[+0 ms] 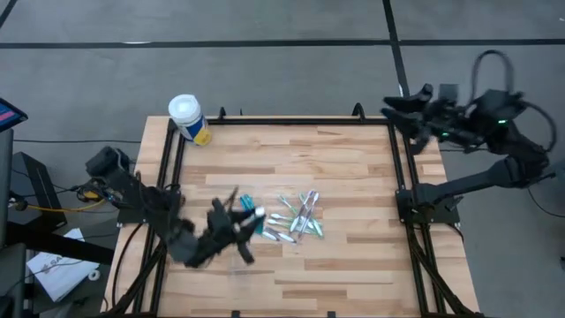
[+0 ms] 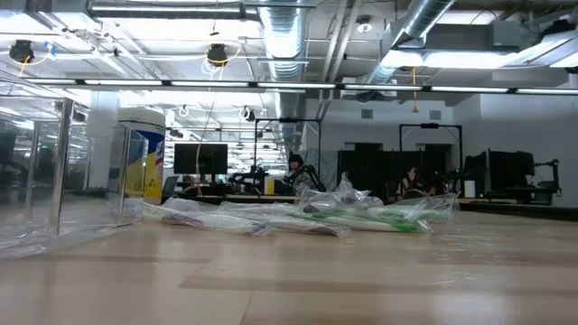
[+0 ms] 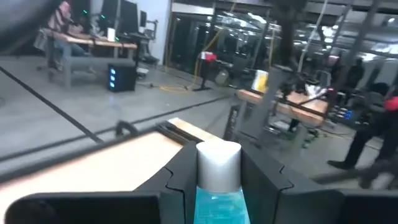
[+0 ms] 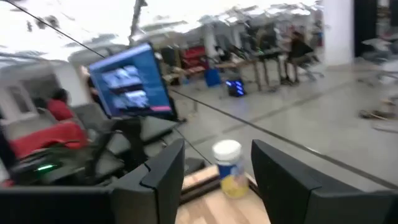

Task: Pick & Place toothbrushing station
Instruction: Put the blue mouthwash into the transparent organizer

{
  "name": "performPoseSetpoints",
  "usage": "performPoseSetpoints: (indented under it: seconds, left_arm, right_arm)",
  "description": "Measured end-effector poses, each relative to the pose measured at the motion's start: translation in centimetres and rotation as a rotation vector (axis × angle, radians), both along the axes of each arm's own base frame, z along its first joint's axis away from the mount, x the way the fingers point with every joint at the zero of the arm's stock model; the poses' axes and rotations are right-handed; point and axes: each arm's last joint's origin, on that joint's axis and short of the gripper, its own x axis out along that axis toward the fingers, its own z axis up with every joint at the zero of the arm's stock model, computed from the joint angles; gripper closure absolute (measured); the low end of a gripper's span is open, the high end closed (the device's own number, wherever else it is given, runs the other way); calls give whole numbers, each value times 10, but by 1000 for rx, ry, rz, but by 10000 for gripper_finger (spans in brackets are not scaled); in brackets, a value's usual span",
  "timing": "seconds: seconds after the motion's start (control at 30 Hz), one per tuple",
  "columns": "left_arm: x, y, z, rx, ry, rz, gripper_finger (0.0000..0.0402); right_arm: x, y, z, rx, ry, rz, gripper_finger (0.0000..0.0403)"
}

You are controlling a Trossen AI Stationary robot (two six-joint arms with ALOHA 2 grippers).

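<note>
Next, my left gripper lets go of the blue mouthwash bottle inside the see-through plastic holder [image 1: 241,256] that is on the table.
My left gripper [image 1: 250,217] hovers over the table's near left part, shut on a blue mouthwash bottle with a white cap [image 3: 217,186]. Just to its right, a loose pile of slim toothbrushes and small tubes [image 1: 297,220] lies flat on the wood; in the low view the pile [image 2: 361,215] is at centre. The see-through plastic holder [image 2: 59,171] stands on the table at the left of the low view. My right gripper [image 1: 393,109] is raised beyond the table's far right corner, open and holding nothing [image 4: 214,152]. My left gripper pinches the mouthwash bottle between its two fingers. The fingers point about level and lie across the upright mouthwash bottle. The white cap [image 3: 219,163] points up at the top of the bottle. The mouthwash bottle is lifted clear of the table.
A big white-lidded canister with a yellow label [image 1: 189,118] stands at the table's far left corner. Black frame rails [image 1: 402,168] run along the left and right edges. Bare wood [image 1: 344,159] lies between the pile and the far edge.
</note>
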Motion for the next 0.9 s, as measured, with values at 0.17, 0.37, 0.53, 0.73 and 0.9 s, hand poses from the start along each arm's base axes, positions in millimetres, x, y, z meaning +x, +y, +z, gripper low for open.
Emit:
performPoseSetpoints:
  seconds: [0.17,0.37,0.53,0.73,0.9]
  left_arm:
    - [-15,-44,-32,-19,13,-18,320]
    - [-49,-75,-82,-66,-19,-30,320]
    - [-57,-69,-117,-25,7,-38,320]
    - [-67,-56,-142,33,45,-45,320]
    - [-77,-45,-162,39,48,-54,320]
  right_arm:
    - [29,8,-4,7,24,-50,243]
    - [69,32,-7,11,2,25,258]
    - [94,53,-16,9,21,76,258]
    - [110,81,-25,5,40,118,253]
    - [113,100,-29,4,49,134,254]
